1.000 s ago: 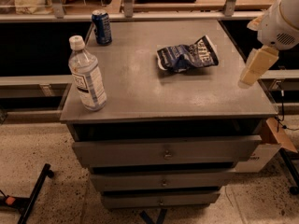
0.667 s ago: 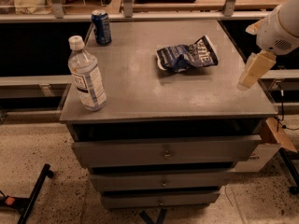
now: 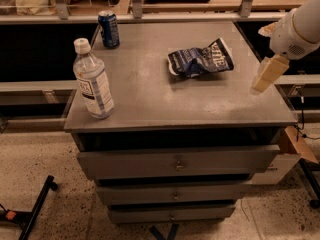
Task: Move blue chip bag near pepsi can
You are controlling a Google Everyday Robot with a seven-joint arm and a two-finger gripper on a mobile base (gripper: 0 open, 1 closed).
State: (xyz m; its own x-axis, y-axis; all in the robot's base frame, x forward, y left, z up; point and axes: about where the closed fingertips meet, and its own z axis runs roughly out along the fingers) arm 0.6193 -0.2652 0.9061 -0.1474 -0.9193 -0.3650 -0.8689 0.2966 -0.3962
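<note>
The blue chip bag's flared end [image 3: 225, 56] is farthest from the pepsi can. My gripper should go there next and close on it.
The blue chip bag [image 3: 201, 59] lies crumpled on the grey cabinet top [image 3: 150, 94], right of its middle. The pepsi can [image 3: 108, 29] stands upright at the back left corner. My gripper [image 3: 264, 76] hangs from the white arm at the right edge of the cabinet top, to the right of the bag and apart from it. One cream finger points down over the right edge. The gripper holds nothing that I can see.
A clear water bottle [image 3: 93, 80] with a white cap stands at the front left of the top. Drawers [image 3: 175, 161] are below, the top one slightly pulled out. A rail and shelving run behind. A cardboard piece [image 3: 298, 145] sits low right.
The arm and gripper have shifted slightly left and down toward the cabinet's right edge. The bag, can and bottle have not moved.
</note>
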